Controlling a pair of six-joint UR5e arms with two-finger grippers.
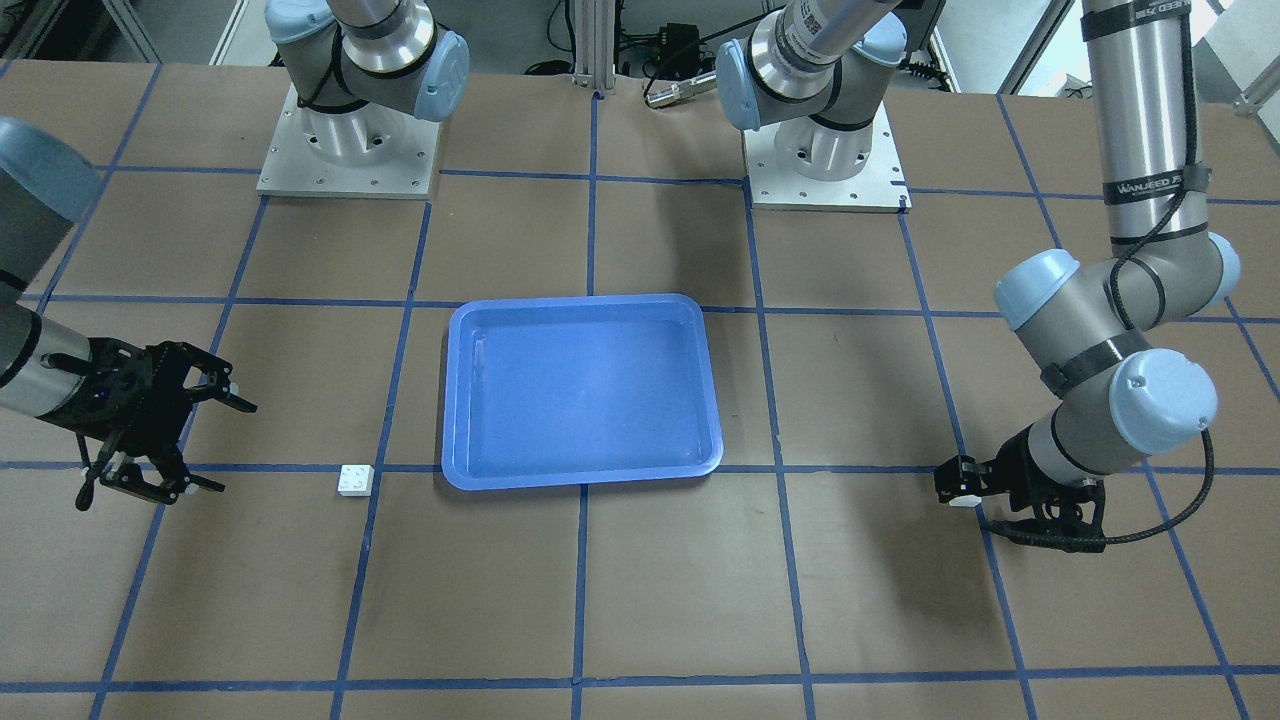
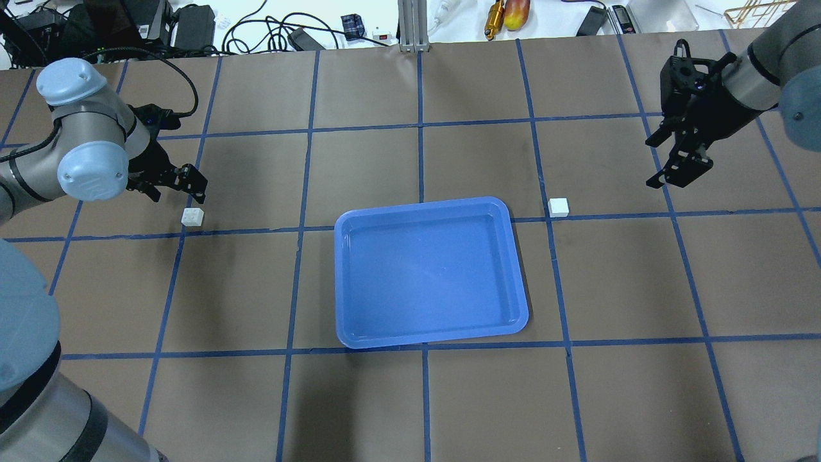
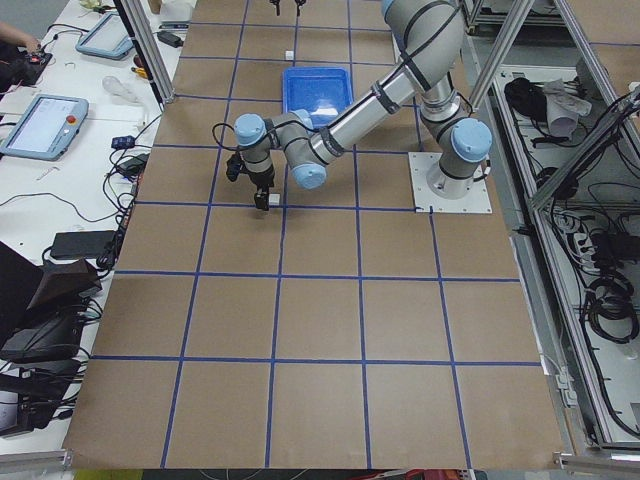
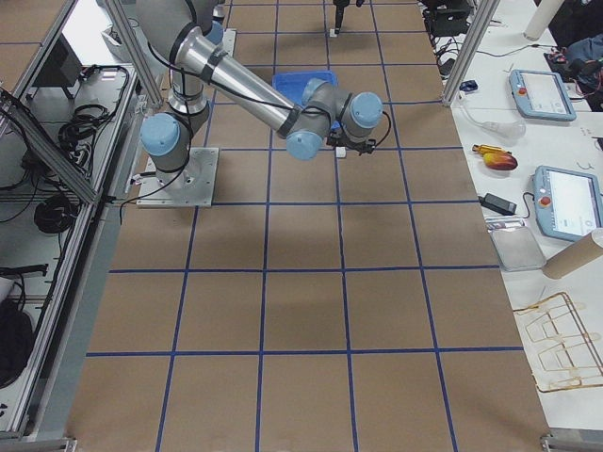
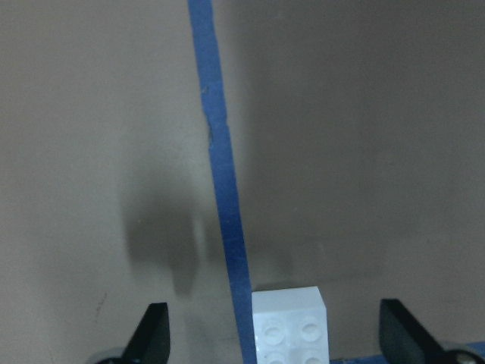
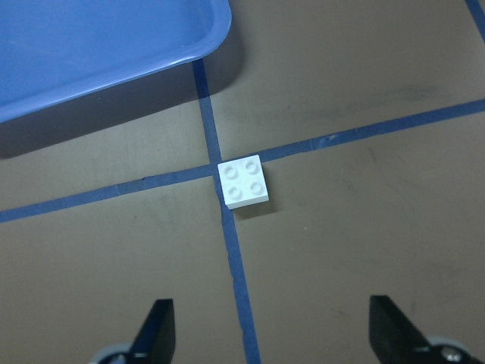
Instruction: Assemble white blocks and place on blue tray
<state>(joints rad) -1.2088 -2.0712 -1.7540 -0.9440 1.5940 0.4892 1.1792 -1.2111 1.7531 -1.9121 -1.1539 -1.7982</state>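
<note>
Next, my right gripper closes on the sides [image 1: 355,492] [image 6: 265,183] of the white block by the corner of the blue tray, the block that is clear of my left gripper.
The blue tray [image 2: 430,273] lies empty at the table's middle; it also shows in the front view [image 1: 580,390]. One white 2x2 block [image 2: 192,216] sits on a tape line left of the tray. My left gripper [image 2: 186,186] hangs low just over it, open; in the left wrist view the block [image 5: 292,330] lies between the spread fingers [image 5: 155,334]. A second white block [image 2: 558,206] sits by the tray's far right corner. My right gripper [image 2: 677,176] is open and empty, raised and well to the block's right; its wrist view shows that block [image 6: 243,182] and the tray's corner [image 6: 114,45].
The brown table carries a grid of blue tape lines [image 2: 420,128]. The two arm bases [image 1: 350,150] [image 1: 825,160] stand at the robot's side. Cables and tools [image 2: 500,13] lie beyond the table's far edge.
</note>
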